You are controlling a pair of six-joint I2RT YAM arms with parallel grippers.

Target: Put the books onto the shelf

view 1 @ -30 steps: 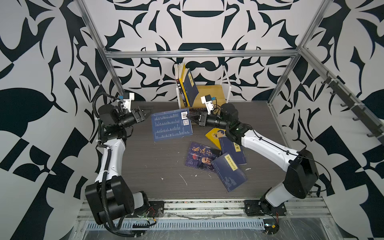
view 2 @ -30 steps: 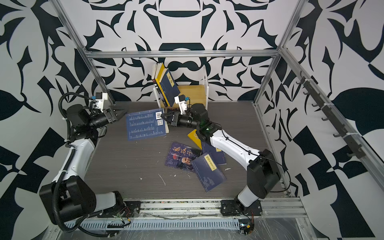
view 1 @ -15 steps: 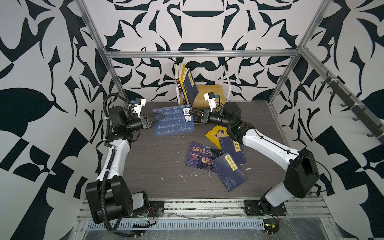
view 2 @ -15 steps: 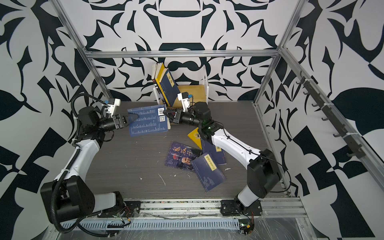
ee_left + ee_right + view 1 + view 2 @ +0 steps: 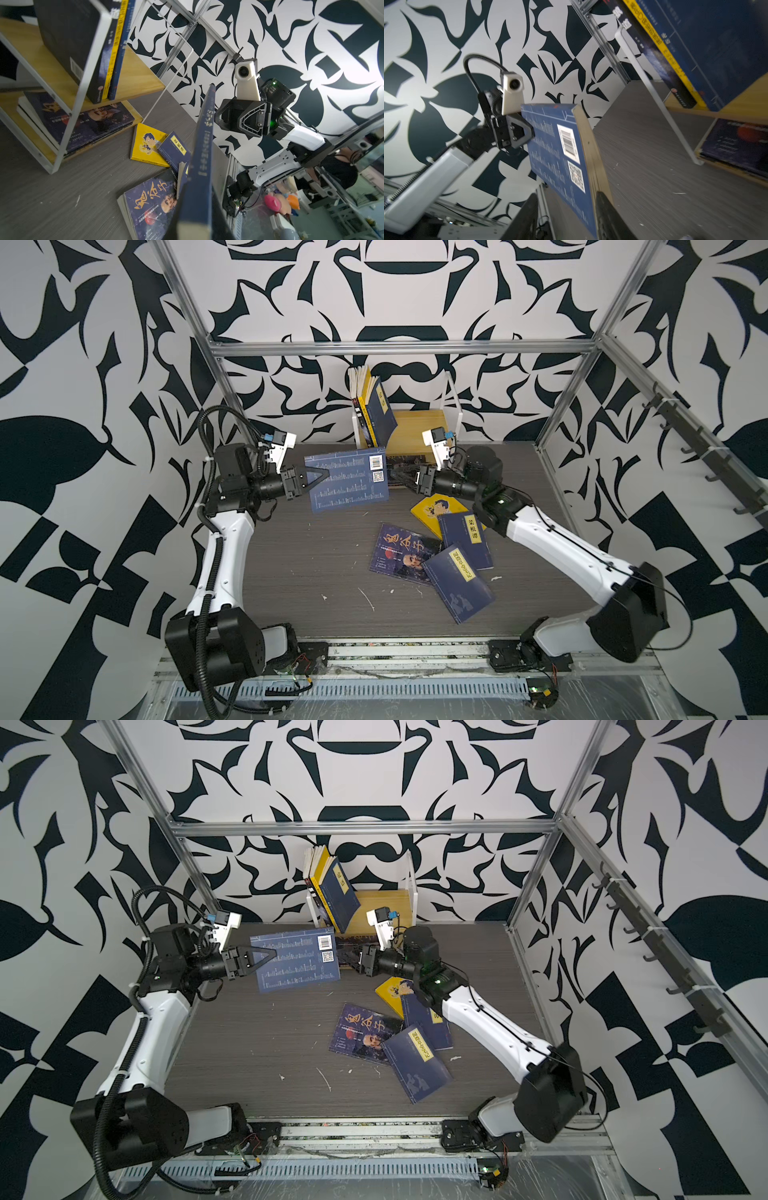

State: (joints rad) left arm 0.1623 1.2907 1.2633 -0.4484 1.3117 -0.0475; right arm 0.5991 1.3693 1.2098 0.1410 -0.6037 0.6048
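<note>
The held navy book's spine [image 5: 566, 106] is next for my right gripper, which should go to it and close there, at the end beside the barcode.
A navy book [image 5: 347, 481] [image 5: 297, 961] hangs above the table with its barcode side facing the front. My left gripper [image 5: 320, 477] [image 5: 195, 220] is shut on its left edge. At its right edge, my right gripper [image 5: 397, 479] [image 5: 566, 216] stands open, with a gap showing beside one finger. The shelf [image 5: 419, 429] [image 5: 384, 903] stands at the back, just behind the held book. Several books [image 5: 374, 410] lean on its upper board, and more lie flat on the lower one [image 5: 93, 122]. Loose on the table lie a yellow book [image 5: 432, 506], a calligraphy book [image 5: 401, 551] and two navy yellow-strip books [image 5: 467, 539] [image 5: 457, 585].
The shelf's white frame posts [image 5: 455, 406] rise on the right side of its upper board. Aluminium cage posts [image 5: 561, 414] stand at the back corners. A rail with hooks [image 5: 698, 448] runs along the right wall. Small white scraps [image 5: 368, 599] dot the dark table.
My left gripper came in from the left and shut on the book's left edge. My right gripper, shut on the book before, has opened its jaws at the right edge.
</note>
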